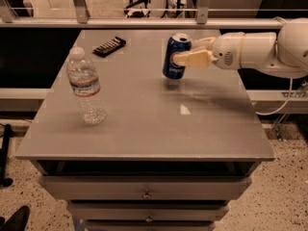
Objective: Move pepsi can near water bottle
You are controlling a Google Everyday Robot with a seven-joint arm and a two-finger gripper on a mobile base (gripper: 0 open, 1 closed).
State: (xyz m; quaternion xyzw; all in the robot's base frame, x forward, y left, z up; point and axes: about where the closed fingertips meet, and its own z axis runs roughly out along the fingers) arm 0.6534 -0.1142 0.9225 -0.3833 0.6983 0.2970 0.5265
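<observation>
The pepsi can will be set down on the grey table [129,109] beside the water bottle, on the side that faces my gripper.
The pepsi can [174,57] is dark blue with a silver top and hangs just above the grey table [144,124], right of its middle and toward the back. My gripper [188,53] comes in from the right on a white arm and is shut on the can's right side. The water bottle [85,86] is clear with a white cap and stands upright near the table's left edge, well to the left of the can.
A black flat remote-like object [109,46] lies at the back left of the table. A metal railing [144,20] runs behind the table. Drawers [144,191] sit below the front edge.
</observation>
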